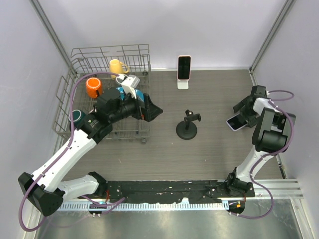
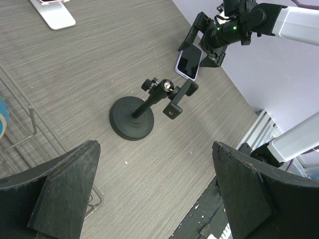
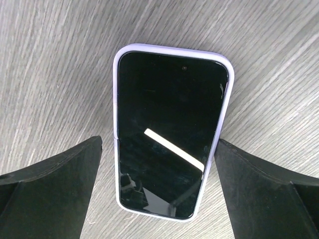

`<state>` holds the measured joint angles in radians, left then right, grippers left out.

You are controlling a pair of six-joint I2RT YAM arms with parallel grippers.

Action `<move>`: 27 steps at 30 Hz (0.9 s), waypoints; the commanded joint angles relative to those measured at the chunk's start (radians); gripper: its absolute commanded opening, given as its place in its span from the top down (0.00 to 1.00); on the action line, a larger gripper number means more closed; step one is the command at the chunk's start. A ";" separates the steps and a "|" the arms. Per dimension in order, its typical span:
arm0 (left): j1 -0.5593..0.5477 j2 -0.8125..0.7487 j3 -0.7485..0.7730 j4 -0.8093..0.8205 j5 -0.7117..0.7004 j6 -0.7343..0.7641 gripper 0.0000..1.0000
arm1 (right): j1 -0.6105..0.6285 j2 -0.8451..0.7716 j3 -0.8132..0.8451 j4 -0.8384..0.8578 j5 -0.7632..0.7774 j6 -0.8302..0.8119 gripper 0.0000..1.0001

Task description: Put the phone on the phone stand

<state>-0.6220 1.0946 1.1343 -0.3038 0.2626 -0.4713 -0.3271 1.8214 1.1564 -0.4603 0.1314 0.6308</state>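
My left gripper needs to take the phone from my right gripper by closing on the phone's end (image 1: 231, 125) (image 2: 185, 74) nearest the black phone stand.
A phone in a lavender case (image 3: 172, 129) lies screen up on the wood-grain table at the right; it also shows in the top view (image 1: 235, 122) and the left wrist view (image 2: 189, 63). My right gripper (image 3: 158, 189) is open over it, one finger on each side of its near end, the right finger close against its edge. The black phone stand (image 1: 187, 128) with a round base and a clamp head stands mid-table, empty; it also shows in the left wrist view (image 2: 149, 107). My left gripper (image 1: 154, 112) is open and empty, above the table left of the stand.
A wire dish rack (image 1: 79, 59) at the left holds an orange cup (image 1: 93, 86), a yellow cup (image 1: 116, 66) and a dark cup (image 1: 77, 117). A second phone on a white stand (image 1: 184, 69) stands at the back wall.
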 commanded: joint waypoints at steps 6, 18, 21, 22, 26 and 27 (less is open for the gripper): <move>-0.002 0.008 0.008 0.034 0.017 -0.007 0.01 | 0.042 0.232 0.178 -0.328 0.036 -0.025 0.01; -0.002 -0.004 0.007 0.035 0.015 -0.006 0.01 | 0.080 0.222 0.089 -0.224 -0.075 -0.101 0.59; -0.002 -0.006 0.007 0.032 0.013 -0.004 0.01 | 0.085 0.155 0.005 -0.152 -0.064 -0.137 0.84; -0.002 -0.004 0.007 0.034 0.012 -0.004 0.01 | 0.086 0.136 -0.009 -0.138 -0.056 -0.144 0.98; -0.001 -0.004 0.010 0.031 0.006 -0.001 0.01 | 0.102 0.020 -0.073 -0.074 -0.053 -0.174 0.99; 0.001 -0.002 0.012 0.026 0.006 0.003 0.01 | 0.106 -0.006 -0.110 -0.028 -0.058 -0.180 0.99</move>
<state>-0.6216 1.1023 1.1343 -0.3042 0.2623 -0.4713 -0.2493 1.8435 1.1740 -0.4965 0.1650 0.4786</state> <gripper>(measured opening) 0.991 0.756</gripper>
